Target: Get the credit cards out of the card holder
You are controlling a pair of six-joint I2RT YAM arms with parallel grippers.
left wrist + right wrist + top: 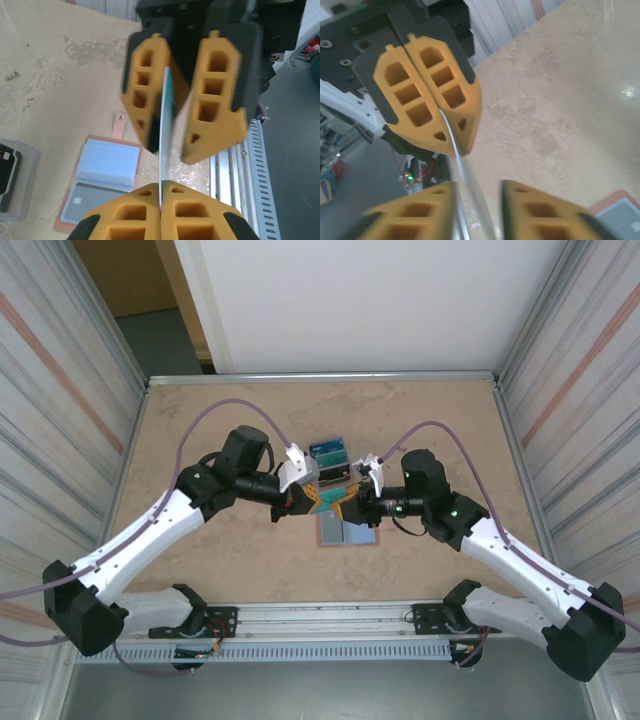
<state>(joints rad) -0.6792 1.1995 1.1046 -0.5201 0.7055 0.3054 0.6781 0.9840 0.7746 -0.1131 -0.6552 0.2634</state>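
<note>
Next, my left gripper releases the teal credit card, now hanging edge-up over the table, in the clear-plastic stand [334, 458], between the blue card and the black card.
A teal credit card [328, 498] hangs edge-up over the table between both grippers. My left gripper [305, 498] is shut on it; the left wrist view shows the fingertips pinching the card's near edge [161, 187], the card [167, 112] rising beyond. My right gripper [171, 152] is open, one finger on each side of the card's far end. In the right wrist view the thin card [462, 175] runs from the shut left gripper [451, 142] into my right gripper's [478, 186] gap, close to its right finger. The card holder [348, 531] lies open below, pale blue panels up [110, 160].
A grey clear-plastic stand [328, 454] with several cards in it sits just behind the grippers, also at the left edge of the left wrist view [12, 175]. The holder's brown strap tab [119, 125] points right. A metal rail [240, 175] runs along the near table edge.
</note>
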